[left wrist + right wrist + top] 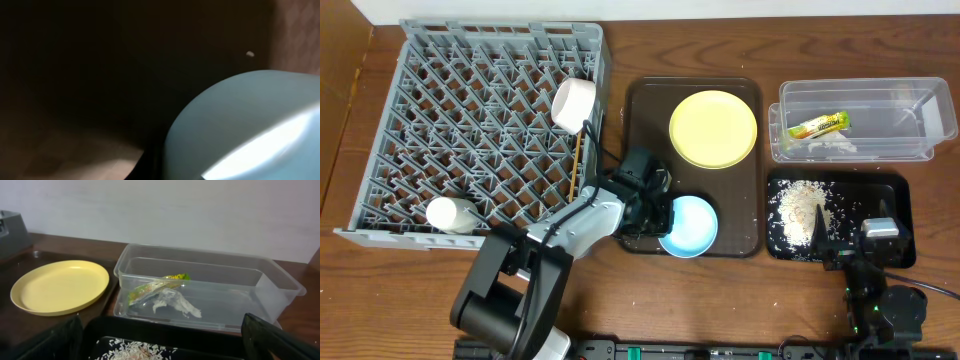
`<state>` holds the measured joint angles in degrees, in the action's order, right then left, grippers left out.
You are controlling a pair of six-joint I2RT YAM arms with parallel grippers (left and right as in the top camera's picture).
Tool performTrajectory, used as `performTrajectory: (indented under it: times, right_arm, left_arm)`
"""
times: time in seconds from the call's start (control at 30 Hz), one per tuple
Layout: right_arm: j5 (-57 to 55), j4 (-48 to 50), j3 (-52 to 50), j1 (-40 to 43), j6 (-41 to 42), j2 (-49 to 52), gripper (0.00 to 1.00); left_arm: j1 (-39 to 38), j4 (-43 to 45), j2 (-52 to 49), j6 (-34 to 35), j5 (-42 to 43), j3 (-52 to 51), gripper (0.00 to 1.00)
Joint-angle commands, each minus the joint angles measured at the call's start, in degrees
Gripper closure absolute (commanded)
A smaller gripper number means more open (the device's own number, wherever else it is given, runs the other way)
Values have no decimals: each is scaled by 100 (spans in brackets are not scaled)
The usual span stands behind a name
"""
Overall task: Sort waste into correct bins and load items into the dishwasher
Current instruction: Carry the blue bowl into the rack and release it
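My left gripper is going to release the light-blue bowl in the grey dish rack (558, 169), just in front of the small white bowl.
The light-blue bowl (690, 226) sits at the front of the dark brown serving tray (745, 240), and fills the lower right of the left wrist view (250, 130). My left gripper (652, 212) is at the bowl's left rim; its jaws are hidden. The yellow plate (713, 128) (60, 286) lies on the same tray. The small white bowl (573, 103) and the chopsticks (580, 160) are in the grey dish rack (480, 120). The clear tub (910, 150) (265, 287) holds the wrapper (818, 126) (155, 285) and tissue (175, 304). Crumbs (802, 212) lie in the black tray (895, 195). My right gripper (860, 245) (170, 347) is open over that tray's front.
A second white object (450, 214) lies at the rack's front left corner. A few stray crumbs lie on the wooden table (760, 300) in front of the trays. A white wall stands behind the tub in the right wrist view.
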<state>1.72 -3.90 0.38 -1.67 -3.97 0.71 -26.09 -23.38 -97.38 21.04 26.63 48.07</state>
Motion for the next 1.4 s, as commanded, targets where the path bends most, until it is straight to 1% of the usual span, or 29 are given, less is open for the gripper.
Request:
performTrajectory:
  times: [0.0, 0.07, 0.1, 0.23, 0.4, 0.43, 0.57, 0.63, 0.73, 0.93, 1.13, 1.27, 1.37]
  right_arm:
    - [24, -20, -7, 55, 70, -22, 1]
    - [24, -22, -7, 55, 70, -22, 1]
    - [24, -22, -7, 55, 70, -22, 1]
    - [24, -20, -7, 55, 70, -17, 1]
    - [24, -20, -7, 55, 70, -9, 1]
    - [24, -22, -7, 55, 70, -9, 1]
    - [24, -22, -7, 55, 70, -7, 1]
    - [24, -22, -7, 55, 70, -7, 1]
    - [24, -20, -7, 55, 70, -7, 1]
    - [24, -22, -7, 55, 70, -4, 1]
    - [24, -20, -7, 55, 70, -4, 1]
    - [24, -20, -7, 55, 70, -4, 1]
    - [24, -20, -7, 55, 70, -4, 1]
  left_arm:
    - [179, -348, 422, 48, -155, 258, 92]
    - [232, -828, 820, 48, -745, 549, 92]
    - [247, -1414, 1270, 46, -1685, 892, 92]
    - [258, -2367, 2166, 48, -3978, 1388, 92]
    - [299, -2691, 2918, 72, -6603, 1403, 92]
    - [321, -2708, 2966, 90, -6905, 1403, 92]
    - [507, -2704, 2898, 535, -8415, 1270, 92]
    - [634, -2627, 2743, 588, -9058, 1167, 92]
    - [802, -2531, 2306, 588, -9381, 1139, 92]
    - [866, -2186, 1222, 584, -10124, 1139, 92]
    - [866, -2124, 310, 588, -10214, 1139, 92]
    - [804, -2107, 37, 586, -10253, 1139, 92]
    - [614, -2107, 63, 586, -10253, 1141, 92]
